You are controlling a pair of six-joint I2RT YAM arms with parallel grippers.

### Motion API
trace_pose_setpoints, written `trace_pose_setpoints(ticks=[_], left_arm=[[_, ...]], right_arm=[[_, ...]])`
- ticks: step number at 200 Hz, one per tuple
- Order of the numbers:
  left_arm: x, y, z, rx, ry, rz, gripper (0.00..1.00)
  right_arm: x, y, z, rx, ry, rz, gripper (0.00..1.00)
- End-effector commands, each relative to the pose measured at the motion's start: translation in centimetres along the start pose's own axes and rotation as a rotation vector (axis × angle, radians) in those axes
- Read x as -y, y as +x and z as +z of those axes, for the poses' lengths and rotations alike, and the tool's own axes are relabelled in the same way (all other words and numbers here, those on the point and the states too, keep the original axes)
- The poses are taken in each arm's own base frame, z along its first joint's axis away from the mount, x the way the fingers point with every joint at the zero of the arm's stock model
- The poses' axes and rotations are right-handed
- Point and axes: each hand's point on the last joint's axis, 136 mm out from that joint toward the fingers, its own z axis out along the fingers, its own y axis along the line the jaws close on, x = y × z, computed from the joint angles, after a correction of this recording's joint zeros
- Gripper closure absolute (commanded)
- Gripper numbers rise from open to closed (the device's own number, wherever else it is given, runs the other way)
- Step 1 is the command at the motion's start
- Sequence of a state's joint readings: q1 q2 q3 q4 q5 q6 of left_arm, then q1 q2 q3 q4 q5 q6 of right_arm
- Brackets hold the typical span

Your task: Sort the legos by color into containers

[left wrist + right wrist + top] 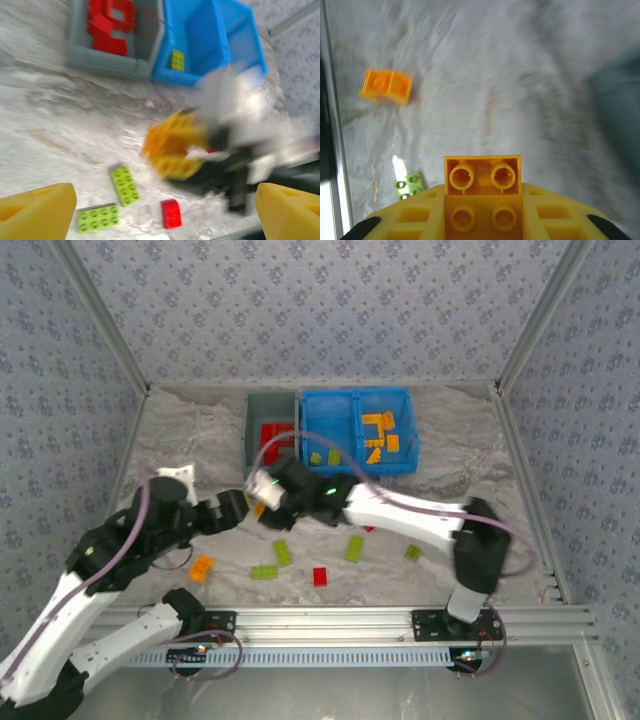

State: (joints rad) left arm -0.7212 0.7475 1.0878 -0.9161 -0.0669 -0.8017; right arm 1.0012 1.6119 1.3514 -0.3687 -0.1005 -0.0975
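Observation:
Next, I release the orange brick from my right gripper beside the slanted orange piece (387,457) near the blue double bin's front side.
My right gripper (266,490) reaches left across the table and is shut on an orange brick (482,179), studs facing the camera, between its yellow fingers (555,220). In the left wrist view that gripper is a blur with the orange brick (172,150) in it. My left gripper (238,508) hovers open beside it, its yellow fingertips (37,212) wide apart above a red brick (171,213) and two lime plates (125,186). The grey bin (256,420) holds red bricks (275,432). The blue double bin (405,430) holds a lime brick (317,458) on the left and orange bricks (378,432) on the right.
Loose on the table are an orange brick (203,567), lime bricks (284,552) (264,572) (354,548) (413,553) and two red bricks (320,576). The two arms lie close together left of centre. Metal frame rails (330,620) edge the table.

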Motion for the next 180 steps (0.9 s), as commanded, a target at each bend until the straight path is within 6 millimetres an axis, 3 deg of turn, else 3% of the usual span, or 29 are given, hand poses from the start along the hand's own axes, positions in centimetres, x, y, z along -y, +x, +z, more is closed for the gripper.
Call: trace_pose_setpoints(ticks=[1,28,50,74,78,86,127,180], left_arm=[[5.2,-0.1,2.7,-0.049,0.191,0.004,0.08],[9.5,1.1,6.2,-0.084,0.233,0.069,0.08],[12.0,1.8,8.5,-0.090,0.213,0.137,0.08],[13.8,2.4,10.8,-0.094,0.228,0.134,0.09],[14.1,2.5,11.0,-0.093,0.231,0.138,0.09],[14.7,2.7,11.4,-0.092,0.238,0.155,0.09],[17.3,3.6,12.1,-0.081,0.257,0.253,0.09],[17.8,4.4,13.2,-0.076,0.206,0.278,0.09]], right_arm=[[7.5,3.2,-5.5,0.019,0.223,0.237,0.78],[15.0,8.2,-10.4,0.003,0.478,0.469,0.76],[19.9,11.7,-12.7,-0.041,0.654,0.657,0.76],[23.6,15.2,-12.3,-0.118,0.731,0.826,0.76],[24.6,14.5,-12.5,-0.101,0.740,0.847,0.76],[25.8,15.2,-12.1,-0.129,0.757,0.884,0.77],[29.6,16.7,-8.6,-0.216,0.752,0.950,0.76],[30.7,19.7,-6.0,-0.337,0.745,1.018,0.75]])
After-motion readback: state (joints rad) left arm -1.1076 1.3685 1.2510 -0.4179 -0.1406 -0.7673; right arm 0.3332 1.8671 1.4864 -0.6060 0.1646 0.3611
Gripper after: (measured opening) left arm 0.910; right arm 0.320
